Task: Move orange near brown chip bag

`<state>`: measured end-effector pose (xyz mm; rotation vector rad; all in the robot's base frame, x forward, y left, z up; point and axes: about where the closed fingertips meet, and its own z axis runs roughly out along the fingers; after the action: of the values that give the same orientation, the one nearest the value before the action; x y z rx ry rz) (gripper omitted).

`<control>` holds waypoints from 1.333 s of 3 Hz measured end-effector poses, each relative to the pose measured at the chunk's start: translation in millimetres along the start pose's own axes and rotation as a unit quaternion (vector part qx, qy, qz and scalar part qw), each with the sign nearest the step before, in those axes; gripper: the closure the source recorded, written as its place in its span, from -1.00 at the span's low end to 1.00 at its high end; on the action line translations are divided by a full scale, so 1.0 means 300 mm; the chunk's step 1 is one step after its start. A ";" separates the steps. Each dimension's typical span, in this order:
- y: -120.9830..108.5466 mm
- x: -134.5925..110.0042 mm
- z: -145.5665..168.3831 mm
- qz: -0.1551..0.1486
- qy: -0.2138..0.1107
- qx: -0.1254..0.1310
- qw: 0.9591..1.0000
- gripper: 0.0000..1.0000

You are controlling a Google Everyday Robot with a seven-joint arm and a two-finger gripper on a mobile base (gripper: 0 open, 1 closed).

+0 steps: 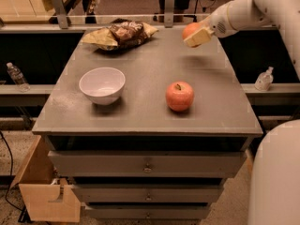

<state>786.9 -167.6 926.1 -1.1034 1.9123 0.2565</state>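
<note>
The robot will put the orange down against the front edge of the brown chip bag [137, 39], toward the end nearest its gripper.
The orange [190, 30] is held in my gripper [195, 34], lifted above the back right part of the grey table [145, 111]. The gripper is shut on it, with a pale finger [198, 37] under its front side. The brown chip bag [127, 32] lies at the back of the table, left of the gripper, with yellow-tan ends. The orange is about a bag's width to the right of the brown bag.
A white bowl [101, 85] sits at the left middle of the table. A reddish apple [179, 96] with a stem sits right of centre. A metal post [169, 6] stands behind the table. Drawers are below; a wooden box [47, 198] is on the floor at left.
</note>
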 end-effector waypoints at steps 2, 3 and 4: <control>0.208 -0.165 0.341 -0.033 -0.018 -0.031 0.999 1.00; 0.252 -0.228 0.416 -0.038 -0.038 -0.038 0.998 1.00; 0.290 -0.308 0.465 -0.053 -0.064 -0.047 0.995 1.00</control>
<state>821.3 15.3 895.7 -1.2167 1.7375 0.3535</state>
